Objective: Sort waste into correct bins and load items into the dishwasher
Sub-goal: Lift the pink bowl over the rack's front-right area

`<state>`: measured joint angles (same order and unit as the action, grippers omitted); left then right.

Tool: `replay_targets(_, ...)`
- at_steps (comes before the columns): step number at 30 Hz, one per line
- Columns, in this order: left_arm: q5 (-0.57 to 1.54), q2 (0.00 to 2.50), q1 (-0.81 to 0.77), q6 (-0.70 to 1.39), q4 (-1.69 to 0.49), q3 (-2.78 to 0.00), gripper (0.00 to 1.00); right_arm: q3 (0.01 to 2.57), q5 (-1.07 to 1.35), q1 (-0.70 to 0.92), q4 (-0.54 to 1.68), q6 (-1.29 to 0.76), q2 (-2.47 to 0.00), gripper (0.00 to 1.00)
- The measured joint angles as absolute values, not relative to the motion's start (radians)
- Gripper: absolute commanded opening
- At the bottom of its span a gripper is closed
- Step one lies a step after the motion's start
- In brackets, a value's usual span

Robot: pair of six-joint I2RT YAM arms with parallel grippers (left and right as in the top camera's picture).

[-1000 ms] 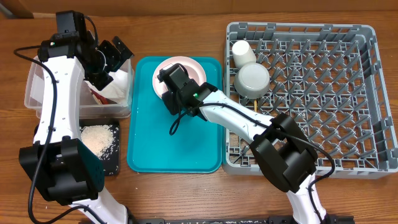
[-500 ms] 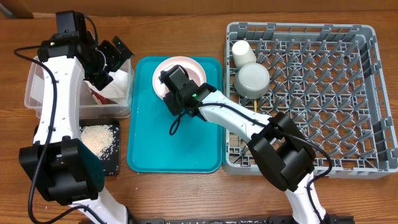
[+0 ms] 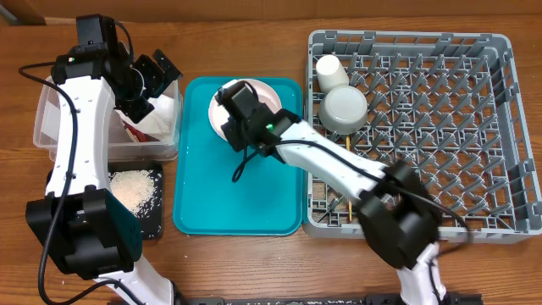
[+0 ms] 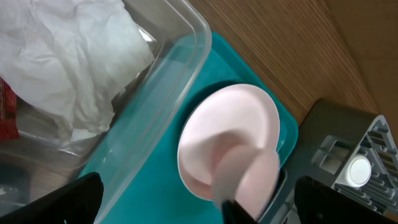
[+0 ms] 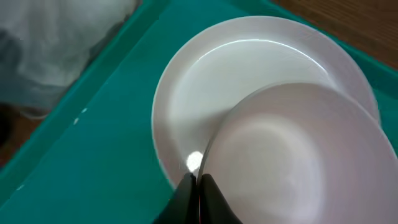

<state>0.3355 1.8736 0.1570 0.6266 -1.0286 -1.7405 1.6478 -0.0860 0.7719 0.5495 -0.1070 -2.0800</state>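
Observation:
I need to let go of the whitish bowl with my right gripper in the grey dish rack [image 3: 368,170], next to the other bowl, by the wooden stick.
My right gripper [image 5: 198,180] is shut on the rim of a pale pink bowl [image 5: 298,155], which is tilted above the pale pink plate [image 5: 205,81] on the teal tray [image 3: 237,195]. From overhead the right gripper [image 3: 233,114] covers the bowl, and only the plate [image 3: 267,89] shows. In the left wrist view the bowl [image 4: 249,174] is a blur in front of the plate [image 4: 230,124]. My left gripper [image 3: 157,74] hangs open over the clear tub [image 3: 51,127], which holds the white napkin [image 3: 163,114] and the red wrapper [image 3: 134,129]. Rice [image 3: 135,188] lies on the black tray [image 3: 152,224].
The grey dish rack [image 3: 508,127] stands at the right with a white cup [image 3: 331,72] and another bowl [image 3: 344,108] in its far-left corner. A thin wooden stick [image 3: 350,203] shows near the rack's front left. The tub's wall [image 4: 155,106] borders the teal tray.
My right gripper's jaws have closed onto the bowl's rim and the right arm has shifted slightly, its elbow swinging right. The left arm has not moved.

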Motion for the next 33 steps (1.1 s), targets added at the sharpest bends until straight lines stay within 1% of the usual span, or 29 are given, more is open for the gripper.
replay_targets(4,0.336,1.874,0.157,0.627,-1.029,-1.74,1.0,1.651,-0.083,0.772,0.691,-0.163,-1.91,0.04)
replay_targets(5,0.336,1.874,0.157,0.627,-1.029,-1.74,1.0,1.658,-0.082,0.772,0.737,-0.182,-1.816,0.04)
replay_targets(6,0.336,1.874,0.157,0.627,-1.028,-1.74,1.0,1.662,-0.083,0.772,0.767,-0.196,-1.772,0.04)
replay_targets(10,0.336,1.874,0.157,0.627,-1.028,-1.74,1.0,1.669,-0.065,0.757,0.956,-0.276,-1.599,0.04)
replay_targets(13,0.336,1.874,0.157,0.627,-1.029,-1.74,1.0,1.669,-0.054,0.725,1.044,-0.346,-1.465,0.04)
replay_targets(15,0.336,1.874,0.157,0.627,-1.029,-1.74,1.0,1.669,-0.052,0.686,1.114,-0.407,-1.318,0.04)
replay_targets(18,0.336,1.874,0.157,0.627,-1.028,-1.74,1.0,1.67,-0.049,0.65,1.184,-0.445,-1.192,0.04)
replay_targets(22,0.336,1.874,0.157,0.627,-1.029,-1.74,1.0,1.671,-0.04,0.562,1.359,-0.485,-0.98,0.04)
replay_targets(26,0.336,1.874,0.157,0.627,-1.029,-1.74,1.0,1.673,0.008,0.523,1.425,-0.498,-0.89,0.04)
replay_targets(33,0.336,1.874,0.157,0.627,-1.029,-1.74,1.0,1.661,0.062,0.519,1.443,-0.519,-0.89,0.04)
